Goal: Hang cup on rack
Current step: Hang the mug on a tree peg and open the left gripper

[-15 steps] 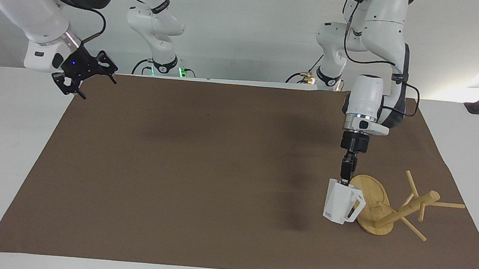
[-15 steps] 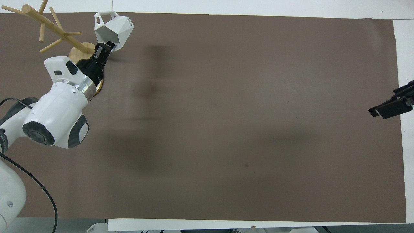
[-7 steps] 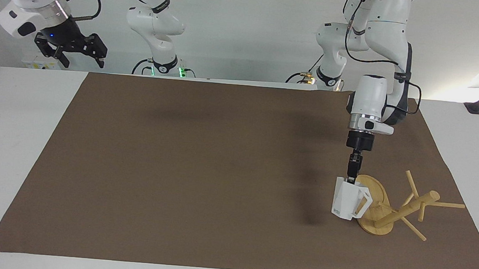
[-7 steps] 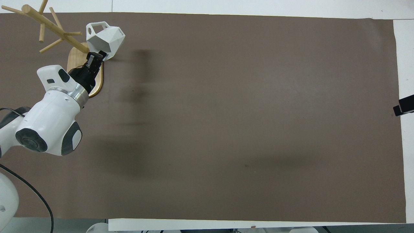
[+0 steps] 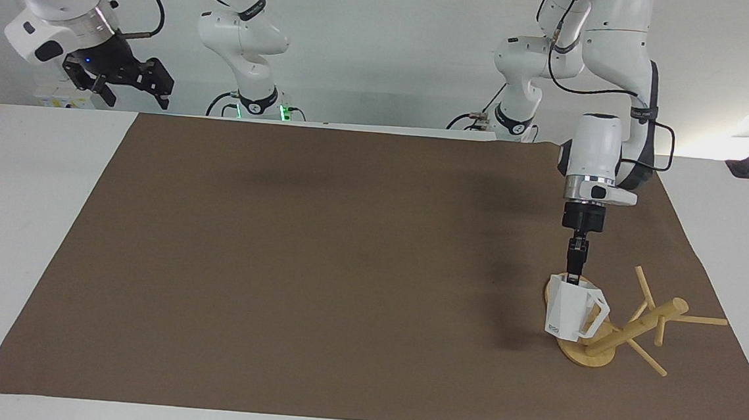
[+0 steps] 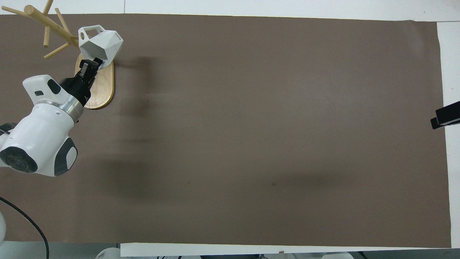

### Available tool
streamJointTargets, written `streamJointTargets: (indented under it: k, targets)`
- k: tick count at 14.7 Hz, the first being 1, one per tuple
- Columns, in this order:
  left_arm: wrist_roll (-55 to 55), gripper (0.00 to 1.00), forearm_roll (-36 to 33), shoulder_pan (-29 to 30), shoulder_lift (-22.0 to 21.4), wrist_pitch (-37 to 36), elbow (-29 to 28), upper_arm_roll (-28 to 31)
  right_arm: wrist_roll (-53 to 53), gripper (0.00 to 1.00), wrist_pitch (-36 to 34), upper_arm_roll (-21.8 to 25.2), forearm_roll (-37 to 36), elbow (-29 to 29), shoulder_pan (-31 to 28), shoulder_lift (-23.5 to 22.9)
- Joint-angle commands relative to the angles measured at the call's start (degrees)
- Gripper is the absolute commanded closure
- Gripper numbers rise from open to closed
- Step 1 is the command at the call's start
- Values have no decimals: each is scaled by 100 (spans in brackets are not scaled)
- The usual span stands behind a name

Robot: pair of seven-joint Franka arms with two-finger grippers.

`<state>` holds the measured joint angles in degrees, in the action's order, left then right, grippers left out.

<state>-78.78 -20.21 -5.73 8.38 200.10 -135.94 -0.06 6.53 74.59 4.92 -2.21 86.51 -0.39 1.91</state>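
Next, I release the white cup from my left gripper on the peg [image 6: 90, 50] above the oval base's farther end.
The white faceted cup [image 5: 568, 312] hangs from my left gripper [image 5: 571, 276], which is shut on its rim. The cup is over the oval base [image 5: 585, 356] of the bamboo rack, with its loop handle turned toward the rack's post [image 5: 636, 328] and close to it. In the overhead view the cup [image 6: 102, 41] covers the farther end of the base [image 6: 102, 90], next to the post and pegs [image 6: 46, 21], with the left gripper [image 6: 90, 64] over the base. My right gripper [image 5: 120, 80] is open and empty, held high off the mat at the right arm's end of the table; it also shows in the overhead view [image 6: 445, 118].
A brown mat [image 5: 318, 265] covers most of the white table. The rack's thin pegs [image 5: 703, 320] stick out toward the left arm's end of the mat.
My left gripper has carried the cup toward the left arm's end of the table, from beside the rack's base to over it, handle nearer the post. My right gripper has risen and drawn back.
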Motion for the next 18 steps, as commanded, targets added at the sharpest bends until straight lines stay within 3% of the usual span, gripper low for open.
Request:
streamJointTargets:
  k: [1, 9, 10, 12, 14, 17, 18]
  targets:
    - [-15, 100, -106, 124, -144, 47, -143, -47, -90, 0, 38, -17, -34, 199, -49, 161]
    - [-15, 100, -115, 292, -82, 3, -143, -38, -82, 0, 38, 27, -34, 199, -49, 169]
    - [-24, 94, -115, 292, -82, -6, -126, -29, -82, 0, 38, 27, -34, 199, -49, 169]
    - [-41, 55, -106, 292, -65, -268, 23, -38, -73, 0, 30, 27, -34, 199, -49, 161]
    - [-155, 40, -106, 292, -38, -497, 173, -47, -73, 0, 30, 18, -34, 199, -49, 161]
    - [-129, 26, -106, 265, -388, -1383, 173, -56, -73, 0, 38, 27, -34, 199, -49, 169]
    - [-138, 12, -106, 239, -477, -1629, 173, -56, -81, 0, 47, 27, -34, 199, -49, 169]
